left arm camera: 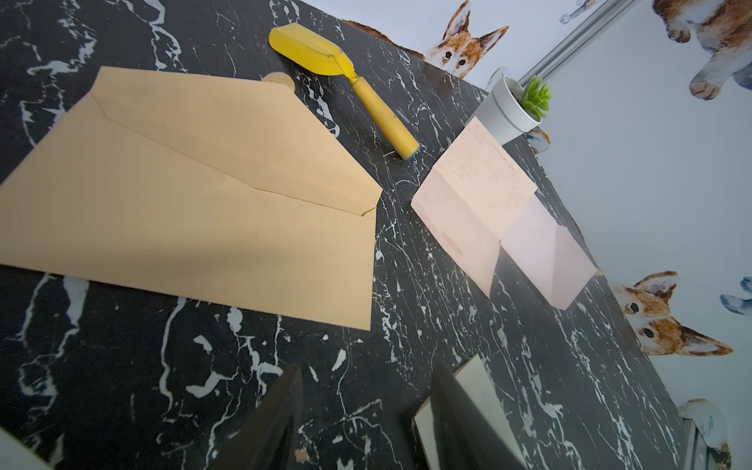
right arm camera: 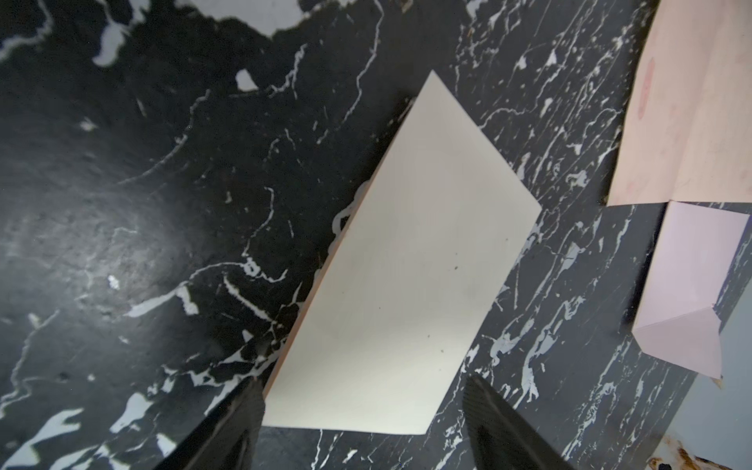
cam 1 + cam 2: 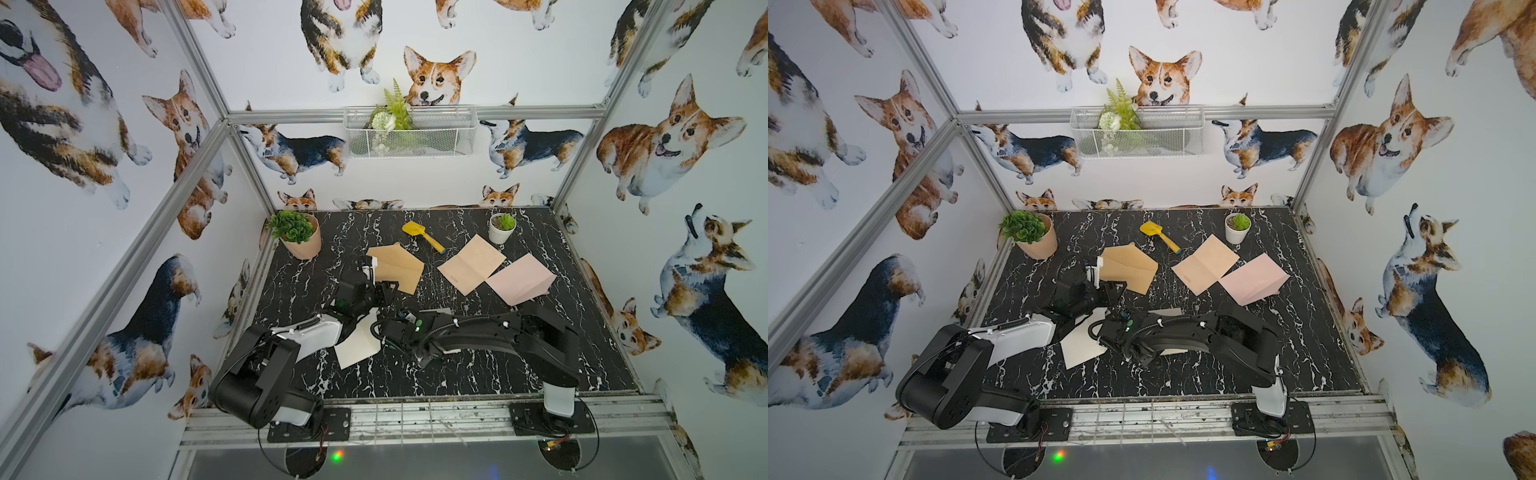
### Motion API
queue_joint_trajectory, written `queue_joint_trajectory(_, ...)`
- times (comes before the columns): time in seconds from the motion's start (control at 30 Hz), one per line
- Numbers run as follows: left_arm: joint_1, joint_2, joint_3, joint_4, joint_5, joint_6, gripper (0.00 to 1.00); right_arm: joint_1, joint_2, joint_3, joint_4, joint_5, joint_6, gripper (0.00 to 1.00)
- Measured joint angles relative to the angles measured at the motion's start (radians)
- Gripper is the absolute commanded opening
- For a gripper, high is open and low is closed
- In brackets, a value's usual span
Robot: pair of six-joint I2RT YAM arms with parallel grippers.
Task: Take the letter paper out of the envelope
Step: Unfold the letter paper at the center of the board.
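The cream sheet is folded shut on the table in front of my right gripper's open fingers, so that gripper should pinch only the sheet's upper layer by its loose edge (image 2: 304, 343) and swing it open.
A tan envelope (image 3: 395, 268) (image 1: 195, 211) lies flat on the black marble table (image 3: 457, 374) with its flap open, and no paper shows in its mouth. My left gripper (image 1: 366, 366) (image 3: 386, 289) is open over bare table just short of it, holding nothing. A cream folded sheet (image 2: 407, 264) (image 1: 475, 384), seemingly the letter paper, lies flat on the table. My right gripper (image 2: 363, 378) is open, one finger on each side of the sheet's near end without pinching it. In both top views the right arm hides most of this sheet.
A second cream sheet (image 3: 357, 343) lies partly under both arms. Back right lie an unfolded peach sheet (image 3: 471, 264) and a pink envelope (image 3: 521, 278). Along the back are a yellow toy shovel (image 3: 422, 236), a white pot (image 3: 502, 227) and a terracotta plant pot (image 3: 299, 235).
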Motion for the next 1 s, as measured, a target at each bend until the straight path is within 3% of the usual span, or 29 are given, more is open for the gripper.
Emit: queue_joint_trajectory(1.0, 0.015, 0.022, -0.010, 0.046, 0.015, -0.021, 0.54, -0.026, 0.042, 0.015, 0.016, 0.078, -0.048, 0.72)
